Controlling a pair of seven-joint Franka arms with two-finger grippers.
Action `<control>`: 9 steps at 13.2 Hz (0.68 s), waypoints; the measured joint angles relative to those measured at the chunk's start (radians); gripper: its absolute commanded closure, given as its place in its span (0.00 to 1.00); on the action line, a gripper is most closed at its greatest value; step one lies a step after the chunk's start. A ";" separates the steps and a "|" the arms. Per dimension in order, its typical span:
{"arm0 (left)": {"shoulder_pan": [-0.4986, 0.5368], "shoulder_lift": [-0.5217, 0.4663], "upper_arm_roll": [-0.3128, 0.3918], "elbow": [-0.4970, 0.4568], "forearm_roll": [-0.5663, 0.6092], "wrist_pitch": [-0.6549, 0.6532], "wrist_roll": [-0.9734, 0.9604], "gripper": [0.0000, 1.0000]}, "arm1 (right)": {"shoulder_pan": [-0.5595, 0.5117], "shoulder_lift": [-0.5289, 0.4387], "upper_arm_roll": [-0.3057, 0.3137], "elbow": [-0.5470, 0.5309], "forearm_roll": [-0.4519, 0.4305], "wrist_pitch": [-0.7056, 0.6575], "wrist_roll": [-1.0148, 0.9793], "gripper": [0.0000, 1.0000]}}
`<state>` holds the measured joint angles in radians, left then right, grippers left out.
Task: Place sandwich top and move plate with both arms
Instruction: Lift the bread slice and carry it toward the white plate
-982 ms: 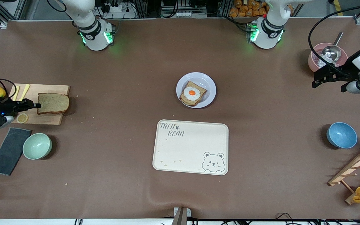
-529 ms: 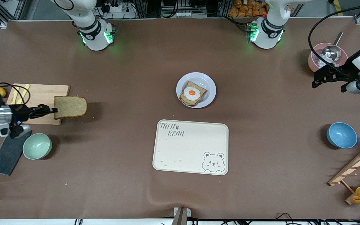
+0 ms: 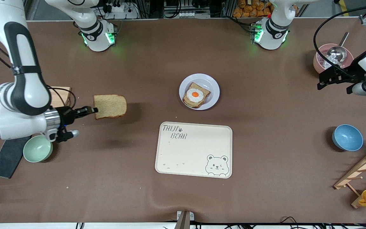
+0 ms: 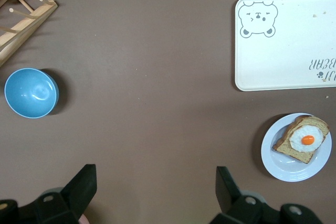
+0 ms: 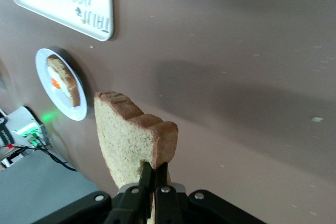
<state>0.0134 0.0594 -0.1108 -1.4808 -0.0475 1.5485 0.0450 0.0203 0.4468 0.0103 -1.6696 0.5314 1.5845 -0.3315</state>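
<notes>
The sandwich top, now in the air over bare table, will be let go by my right gripper on the plate, over the edge of the fried egg [image 3: 197, 91] [image 5: 54, 88] closer to my base.
My right gripper [image 3: 91, 110] is shut on the edge of the sandwich top [image 3: 110, 106], a light-brown bread slice held in the air over bare table between the cutting board and the plate. In the right wrist view the fingers [image 5: 154, 174] pinch the slice [image 5: 128, 135]. The pale plate [image 3: 210, 83] sits mid-table with a bread slice bearing a fried egg [image 3: 195, 95]; it also shows in the left wrist view [image 4: 273, 156] and the right wrist view [image 5: 73, 113]. My left gripper [image 3: 334, 83] waits open and empty above the table near the pink bowl; its fingertips [image 4: 84, 182] stand wide apart.
The cream bear tray [image 3: 194, 149] lies nearer the camera than the plate. A wooden cutting board [image 3: 60, 93], green bowl [image 3: 37, 149] and dark cloth [image 3: 6, 159] are at the right arm's end. A pink bowl with ladle [image 3: 330, 57], blue bowl [image 3: 347, 137] and wooden rack [image 3: 361, 171] are at the left arm's end.
My right gripper has carried the bread slice off the cutting board and toward the plate, over bare table. The left arm has not moved.
</notes>
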 measured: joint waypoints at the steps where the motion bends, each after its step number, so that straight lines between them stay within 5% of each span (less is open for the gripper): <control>1: 0.000 0.000 0.000 0.000 0.000 0.000 0.000 0.00 | 0.019 -0.003 0.000 -0.025 0.033 0.023 0.001 1.00; 5: 0.000 0.000 0.000 0.000 0.000 0.001 0.000 0.00 | 0.135 -0.056 0.000 -0.149 0.153 0.149 0.078 1.00; 9: 0.000 0.000 0.000 0.000 0.000 0.001 0.000 0.00 | 0.363 -0.134 0.003 -0.241 0.186 0.369 0.275 1.00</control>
<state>0.0139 0.0594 -0.1103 -1.4808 -0.0475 1.5497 0.0449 0.3833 0.3125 0.0134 -1.9111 0.7172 1.9537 -0.0567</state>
